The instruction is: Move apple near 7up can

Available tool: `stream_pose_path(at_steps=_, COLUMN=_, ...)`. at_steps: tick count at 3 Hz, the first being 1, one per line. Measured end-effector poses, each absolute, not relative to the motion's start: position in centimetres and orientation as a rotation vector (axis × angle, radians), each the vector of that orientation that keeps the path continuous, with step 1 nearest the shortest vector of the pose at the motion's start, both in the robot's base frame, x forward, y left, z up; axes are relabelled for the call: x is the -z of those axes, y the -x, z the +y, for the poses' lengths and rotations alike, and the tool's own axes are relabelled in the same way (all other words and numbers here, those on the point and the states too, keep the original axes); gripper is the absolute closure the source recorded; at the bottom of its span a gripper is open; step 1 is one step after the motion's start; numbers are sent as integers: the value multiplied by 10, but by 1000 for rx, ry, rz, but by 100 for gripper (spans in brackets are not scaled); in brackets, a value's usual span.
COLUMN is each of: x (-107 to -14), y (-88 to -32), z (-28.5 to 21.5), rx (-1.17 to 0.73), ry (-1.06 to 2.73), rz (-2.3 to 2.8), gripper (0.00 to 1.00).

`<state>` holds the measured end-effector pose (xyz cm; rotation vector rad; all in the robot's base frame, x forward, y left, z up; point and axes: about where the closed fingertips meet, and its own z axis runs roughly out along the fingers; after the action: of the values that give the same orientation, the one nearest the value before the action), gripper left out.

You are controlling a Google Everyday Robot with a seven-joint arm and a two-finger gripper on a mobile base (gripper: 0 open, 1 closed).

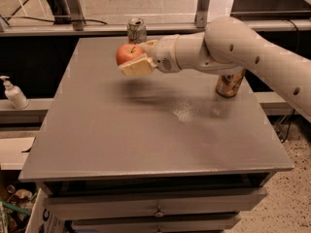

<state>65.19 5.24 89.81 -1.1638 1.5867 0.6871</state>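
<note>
My gripper has the apple to put down. It will let go of it on the grey table [135, 52] just in front of the 7up can.
The red-orange apple [128, 53] is held in my gripper [138, 58], lifted above the grey table [146, 130] toward its far side. The fingers are shut on the apple, one cream finger [136, 67] showing beneath it. The 7up can [136, 30], green and white with a silver top, stands upright at the table's far edge, just behind and slightly right of the apple. My arm reaches in from the right.
A dented brown-gold can [229, 84] stands at the table's right side, partly behind my arm. A white pump bottle [13, 93] sits on a lower ledge to the left. Drawers lie below the table's front edge.
</note>
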Motion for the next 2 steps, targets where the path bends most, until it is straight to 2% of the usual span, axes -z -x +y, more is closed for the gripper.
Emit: stream_pose_path(at_steps=2, x=-897, y=-716, z=57, rx=-655, ry=1072, rz=1590, gripper=100)
